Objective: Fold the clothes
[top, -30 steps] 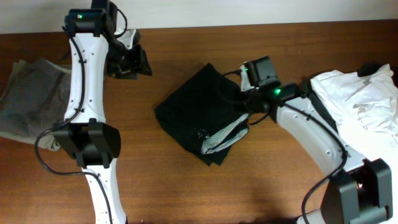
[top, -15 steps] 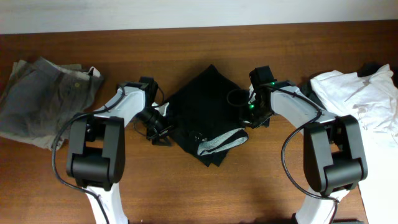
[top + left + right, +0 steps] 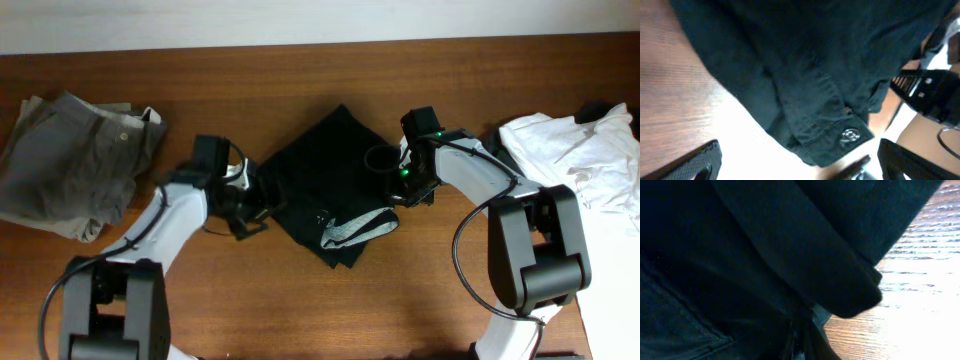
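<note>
The edge of the black garment facing the grey-olive trousers, not the end with the metal button (image 3: 281, 196) (image 3: 840, 139), is next for my left gripper to close on.
A black garment (image 3: 325, 180) lies crumpled in the middle of the table, with a strip of grey lining (image 3: 355, 228) showing at its near edge. My left gripper (image 3: 250, 205) is at the garment's left edge, open wide. In the left wrist view its fingers (image 3: 702, 161) stand far apart before the black cloth (image 3: 810, 100), whose near end has a metal button (image 3: 850, 135), and nothing is pinched. My right gripper (image 3: 395, 190) is at the garment's right edge. In the right wrist view it (image 3: 800, 347) is shut on a fold of the black cloth (image 3: 765, 255).
Folded grey-olive trousers (image 3: 75, 165) lie at the far left. A heap of white clothes (image 3: 575, 160) sits at the right edge, with a dark item (image 3: 600, 108) behind it. Bare wood (image 3: 300, 300) runs along the near side.
The left arm swung from the back left down to the black garment's left edge and its gripper opened wide. The right gripper closed on the garment's right edge and stayed there.
</note>
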`<state>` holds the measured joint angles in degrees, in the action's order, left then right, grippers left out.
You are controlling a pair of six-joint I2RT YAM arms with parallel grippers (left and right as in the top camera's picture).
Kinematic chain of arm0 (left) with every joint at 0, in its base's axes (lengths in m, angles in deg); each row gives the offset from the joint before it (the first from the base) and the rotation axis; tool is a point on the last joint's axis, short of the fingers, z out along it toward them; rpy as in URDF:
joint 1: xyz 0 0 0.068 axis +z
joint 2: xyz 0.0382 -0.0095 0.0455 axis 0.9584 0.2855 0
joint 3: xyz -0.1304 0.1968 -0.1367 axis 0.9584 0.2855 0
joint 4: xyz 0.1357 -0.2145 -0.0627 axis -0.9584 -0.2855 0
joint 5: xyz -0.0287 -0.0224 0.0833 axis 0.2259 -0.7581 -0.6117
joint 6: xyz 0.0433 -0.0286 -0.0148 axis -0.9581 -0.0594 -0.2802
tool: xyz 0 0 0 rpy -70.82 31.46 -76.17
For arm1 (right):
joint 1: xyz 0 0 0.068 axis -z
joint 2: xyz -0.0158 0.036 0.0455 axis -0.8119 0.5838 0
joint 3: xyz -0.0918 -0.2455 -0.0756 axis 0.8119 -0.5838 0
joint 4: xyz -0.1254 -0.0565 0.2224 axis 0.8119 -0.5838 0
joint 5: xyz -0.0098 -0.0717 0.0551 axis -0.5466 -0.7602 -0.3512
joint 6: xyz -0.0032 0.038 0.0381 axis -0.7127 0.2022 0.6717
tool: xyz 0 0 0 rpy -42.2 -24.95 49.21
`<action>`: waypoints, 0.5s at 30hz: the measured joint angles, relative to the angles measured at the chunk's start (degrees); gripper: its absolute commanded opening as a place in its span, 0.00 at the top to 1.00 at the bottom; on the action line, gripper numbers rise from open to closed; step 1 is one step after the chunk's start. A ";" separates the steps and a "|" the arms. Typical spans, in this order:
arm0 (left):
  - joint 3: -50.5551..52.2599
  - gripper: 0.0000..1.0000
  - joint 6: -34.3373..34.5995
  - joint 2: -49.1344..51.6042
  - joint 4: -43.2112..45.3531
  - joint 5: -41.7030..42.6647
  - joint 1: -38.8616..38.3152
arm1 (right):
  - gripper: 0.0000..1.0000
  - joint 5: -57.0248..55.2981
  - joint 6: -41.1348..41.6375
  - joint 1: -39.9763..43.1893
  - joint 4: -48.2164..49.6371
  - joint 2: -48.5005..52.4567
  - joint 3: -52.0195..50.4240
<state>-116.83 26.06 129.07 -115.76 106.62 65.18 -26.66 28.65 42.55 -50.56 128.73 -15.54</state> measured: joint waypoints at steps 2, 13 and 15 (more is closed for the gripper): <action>9.49 0.01 4.90 0.26 14.73 2.54 -0.11 | 0.87 0.00 -0.26 0.00 -0.17 0.00 0.00; 20.98 0.09 19.50 2.12 49.00 7.04 -1.36 | 0.87 0.15 -0.42 0.00 -0.20 0.00 0.00; 20.61 0.23 21.20 4.59 53.81 7.21 -3.61 | 0.87 0.15 -0.39 0.00 -0.22 0.00 0.00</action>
<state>-96.21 47.26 133.66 -61.95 113.83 61.57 -26.51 28.26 42.55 -50.78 128.73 -15.54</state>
